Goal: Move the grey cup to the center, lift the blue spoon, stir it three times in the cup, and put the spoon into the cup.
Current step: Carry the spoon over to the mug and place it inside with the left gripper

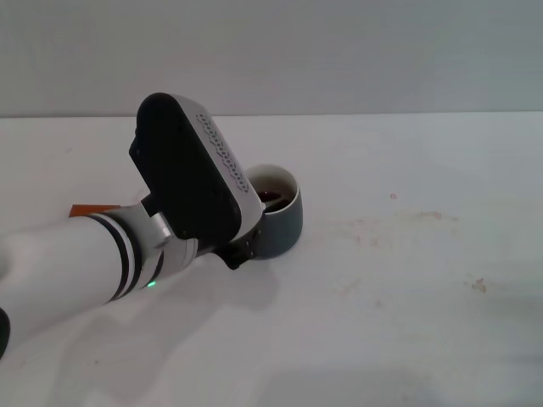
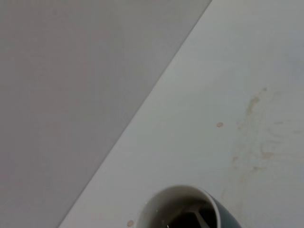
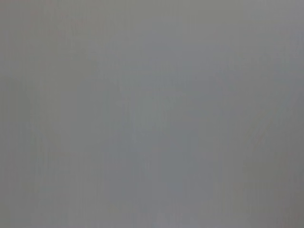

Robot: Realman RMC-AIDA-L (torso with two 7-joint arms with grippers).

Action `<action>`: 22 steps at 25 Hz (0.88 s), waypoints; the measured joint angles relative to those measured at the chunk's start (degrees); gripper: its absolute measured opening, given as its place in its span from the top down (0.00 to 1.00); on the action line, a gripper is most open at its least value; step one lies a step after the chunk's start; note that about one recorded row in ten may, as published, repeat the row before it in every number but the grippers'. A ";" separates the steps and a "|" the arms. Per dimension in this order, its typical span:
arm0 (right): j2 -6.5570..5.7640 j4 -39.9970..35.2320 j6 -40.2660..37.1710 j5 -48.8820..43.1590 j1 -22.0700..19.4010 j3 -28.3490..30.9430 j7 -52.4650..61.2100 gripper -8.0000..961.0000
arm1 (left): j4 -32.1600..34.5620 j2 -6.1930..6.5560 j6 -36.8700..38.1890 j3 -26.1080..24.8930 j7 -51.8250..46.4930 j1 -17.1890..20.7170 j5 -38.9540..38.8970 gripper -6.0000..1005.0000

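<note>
Next, my left gripper lets go of the blue spoon in the dark liquid inside the grey cup (image 1: 254, 197) (image 2: 185, 219).
The grey cup (image 1: 284, 222) stands on the white table a little left of the middle of the head view, white inside. My left gripper (image 1: 253, 227) comes in from the left and holds the spoon's handle by the cup's near-left wall. The spoon reaches inside the cup, and the gripper is shut on its handle. The left wrist view shows the cup (image 2: 183, 209) from above with dark liquid and the spoon inside. This is the blue spoon, and it is partly in view. My right gripper is not in view; its wrist view shows only plain grey.
An orange-brown block (image 1: 85, 209) peeks out behind my left forearm at the left. The white table (image 1: 407, 280) stretches to the right and front with faint brownish stains (image 1: 424, 219). A pale wall stands behind the table.
</note>
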 joint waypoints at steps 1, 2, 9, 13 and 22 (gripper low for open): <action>-0.02 0.00 0.01 0.04 0.11 0.00 0.00 0.99 | -0.11 0.00 -0.09 0.15 0.00 0.16 -0.01 0.82; -0.02 0.00 0.00 0.05 0.19 0.00 0.00 0.99 | -0.25 0.00 -0.19 0.26 -0.01 0.38 -0.01 0.82; -0.06 -0.03 0.01 0.11 0.93 0.00 0.00 0.99 | -2.21 0.07 -0.76 -0.41 -0.01 2.88 0.51 0.82; -0.07 -0.16 0.47 0.11 1.15 0.00 0.00 0.99 | -2.01 0.08 -0.83 -1.52 -0.01 3.12 0.69 0.82; -0.07 -0.17 0.78 0.14 1.29 0.00 0.00 0.99 | -0.41 0.07 -0.29 -5.09 -0.02 2.62 1.01 0.82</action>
